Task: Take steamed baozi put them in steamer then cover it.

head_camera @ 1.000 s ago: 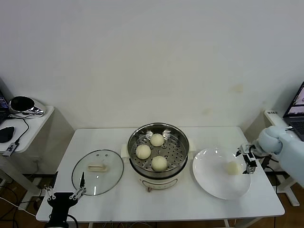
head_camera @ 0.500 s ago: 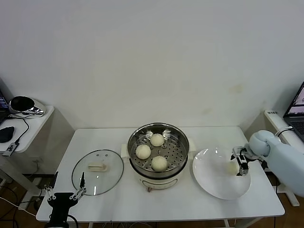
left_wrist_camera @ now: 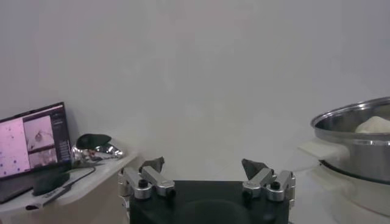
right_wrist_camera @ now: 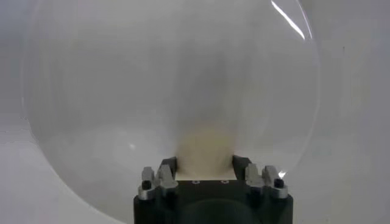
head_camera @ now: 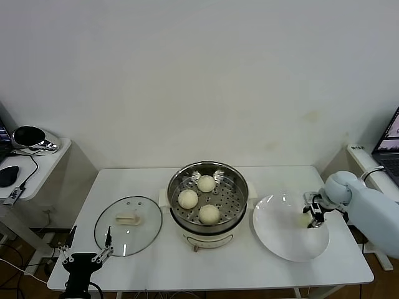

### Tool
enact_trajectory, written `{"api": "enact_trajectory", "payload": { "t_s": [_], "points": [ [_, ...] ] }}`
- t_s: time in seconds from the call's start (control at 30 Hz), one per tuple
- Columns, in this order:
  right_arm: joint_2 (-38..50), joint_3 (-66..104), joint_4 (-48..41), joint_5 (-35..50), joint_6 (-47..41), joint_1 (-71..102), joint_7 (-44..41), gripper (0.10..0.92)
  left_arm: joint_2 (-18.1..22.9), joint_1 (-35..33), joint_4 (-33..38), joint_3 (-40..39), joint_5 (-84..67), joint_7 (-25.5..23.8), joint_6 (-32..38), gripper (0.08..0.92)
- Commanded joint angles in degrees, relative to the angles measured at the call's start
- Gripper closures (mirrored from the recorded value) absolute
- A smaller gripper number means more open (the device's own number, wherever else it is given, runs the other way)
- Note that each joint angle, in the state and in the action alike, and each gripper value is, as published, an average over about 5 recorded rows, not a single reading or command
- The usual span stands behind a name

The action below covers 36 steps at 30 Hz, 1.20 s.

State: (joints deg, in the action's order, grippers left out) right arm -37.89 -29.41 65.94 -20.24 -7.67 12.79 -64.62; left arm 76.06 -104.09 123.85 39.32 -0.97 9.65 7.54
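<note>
My right gripper is to put down the fourth baozi. It will let go of it on the steamer's bare tray patch (head_camera: 224, 194) facing the white plate.
Three cream-white baozi (head_camera: 206, 183) (head_camera: 187, 199) (head_camera: 209, 213) lie on the perforated tray of the steel steamer (head_camera: 240, 180) at the table's middle. The fourth baozi (head_camera: 303, 219) sits on the white plate (head_camera: 283, 240) to the right. My right gripper (head_camera: 310, 218) is down at it, and in the right wrist view the bun (right_wrist_camera: 205, 146) fills the gap between both fingers of that gripper (right_wrist_camera: 205, 163). The glass cover (head_camera: 128, 225) lies flat on the table left of the steamer. My left gripper (head_camera: 86, 254) is open and empty at the table's front left edge.
A side table (head_camera: 37, 168) with a mouse and a shiny object stands at the far left. A laptop (head_camera: 389, 146) sits at the right edge. The left wrist view shows the steamer's side (left_wrist_camera: 359, 143) and a lit screen (left_wrist_camera: 33, 143).
My right gripper has moved left over the plate, from beside the fourth baozi to around it. The left arm has not moved.
</note>
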Motion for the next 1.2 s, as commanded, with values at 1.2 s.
{"api": "enact_trajectory", "payload": {
  "t_s": [1.2],
  "points": [
    [-16.68, -48.59, 26.39, 55.49, -33.6, -49.4, 21.7, 0.48, -0.37, 2.62, -1.08, -1.6, -0.06, -0.16, -0.36, 0.177]
  ]
}}
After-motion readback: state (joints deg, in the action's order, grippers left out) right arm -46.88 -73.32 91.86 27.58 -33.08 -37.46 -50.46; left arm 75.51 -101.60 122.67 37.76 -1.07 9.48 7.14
